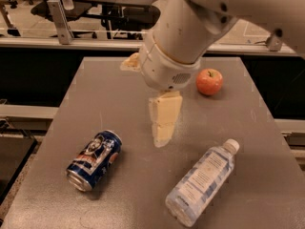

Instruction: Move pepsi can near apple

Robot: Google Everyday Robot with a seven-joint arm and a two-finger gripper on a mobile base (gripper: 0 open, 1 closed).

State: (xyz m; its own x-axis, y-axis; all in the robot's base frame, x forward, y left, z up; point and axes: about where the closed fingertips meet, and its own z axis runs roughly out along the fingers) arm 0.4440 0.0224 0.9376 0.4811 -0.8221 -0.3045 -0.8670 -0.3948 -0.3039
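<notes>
Next, my gripper moves to the back half of the pepsi can (100, 151), away from the can's silver end, and closes there.
The pepsi can (94, 160) lies on its side at the front left of the grey table (105, 94), its silver end towards the front edge. The apple (209, 81) stands at the back right of the table. My gripper (153, 109) hangs over the middle of the table, open and empty, with one cream finger (164, 118) pointing down and the other (130, 62) sticking out to the left. It is up and to the right of the can and to the left of the apple, touching neither.
A clear plastic water bottle (202, 182) lies on its side at the front right, cap towards the apple. My arm (190, 27) crosses the upper right of the view. A rail and office chairs (119, 4) stand behind the table.
</notes>
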